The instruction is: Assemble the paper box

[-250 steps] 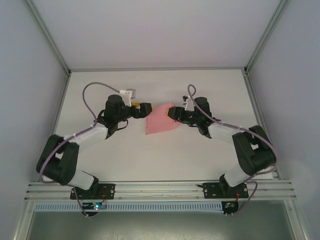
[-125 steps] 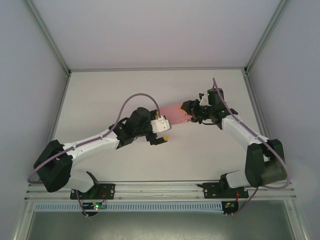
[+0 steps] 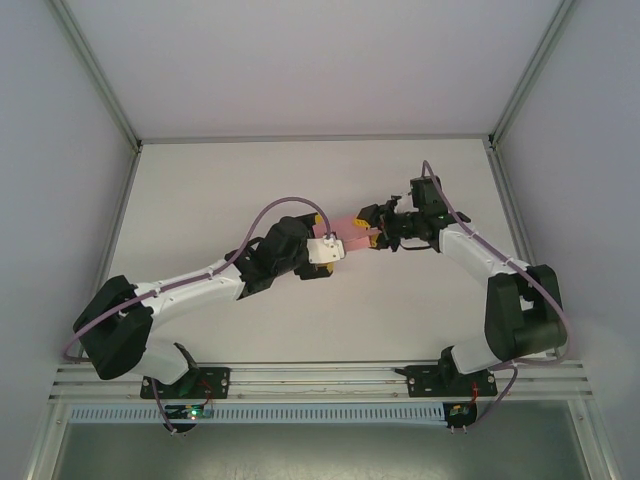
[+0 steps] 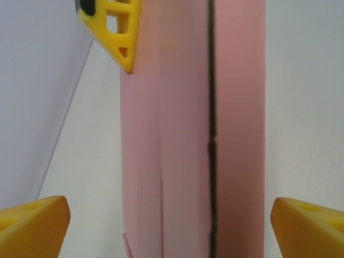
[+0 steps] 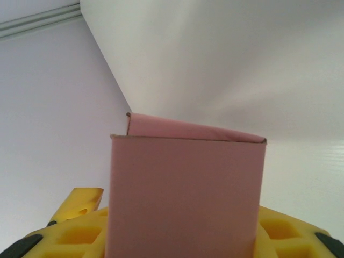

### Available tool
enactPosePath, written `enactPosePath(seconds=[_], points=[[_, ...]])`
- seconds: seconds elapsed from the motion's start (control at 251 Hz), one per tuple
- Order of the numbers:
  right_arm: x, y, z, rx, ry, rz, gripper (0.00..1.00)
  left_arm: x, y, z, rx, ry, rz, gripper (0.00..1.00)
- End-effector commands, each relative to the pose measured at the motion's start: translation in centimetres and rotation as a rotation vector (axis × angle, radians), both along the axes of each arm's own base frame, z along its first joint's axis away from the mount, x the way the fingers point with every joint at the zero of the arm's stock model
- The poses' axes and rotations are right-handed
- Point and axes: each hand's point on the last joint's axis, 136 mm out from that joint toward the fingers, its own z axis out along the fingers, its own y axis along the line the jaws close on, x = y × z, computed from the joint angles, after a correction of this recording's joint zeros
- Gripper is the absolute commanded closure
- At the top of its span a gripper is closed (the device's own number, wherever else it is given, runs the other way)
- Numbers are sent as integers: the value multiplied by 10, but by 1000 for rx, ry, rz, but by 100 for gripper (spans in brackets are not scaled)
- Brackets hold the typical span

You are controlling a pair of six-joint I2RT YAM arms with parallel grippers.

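My right gripper is clamping the flap end of the pink paper box, so next my left gripper takes the box (image 4: 185, 161) to free my right gripper to pinch the flap.
The pink paper box (image 3: 352, 230) hangs above the middle of the table between both arms. My right gripper (image 3: 373, 237) is shut on its right end. In the right wrist view the box (image 5: 183, 188) stands up between the yellow fingers (image 5: 75, 236), a folded flap showing behind its top edge. My left gripper (image 3: 332, 241) meets the box from the left. In the left wrist view the box (image 4: 188, 134) runs straight up the middle, with a dark seam down it. The left gripper (image 4: 172, 226) is open, with a gap between the card and each fingertip (image 4: 32, 226).
The white table (image 3: 250, 180) has bare room at the back and left. Grey enclosure walls (image 3: 60, 150) rise on both sides. An aluminium rail (image 3: 320, 378) runs along the near edge by the arm bases. Purple cables loop above both wrists.
The right arm has carried the box slightly right and up. The left arm has swung across to the right, and its open jaws now straddle the box's left end.
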Motion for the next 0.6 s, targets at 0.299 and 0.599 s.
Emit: enactPosePath(seconds=[0.299, 0.599], points=[[-3, 7, 5, 86, 36, 27, 61, 0, -10, 4, -8, 10, -16, 32], [-3, 6, 4, 80, 19, 22, 49, 5, -19, 4, -14, 43, -16, 58]])
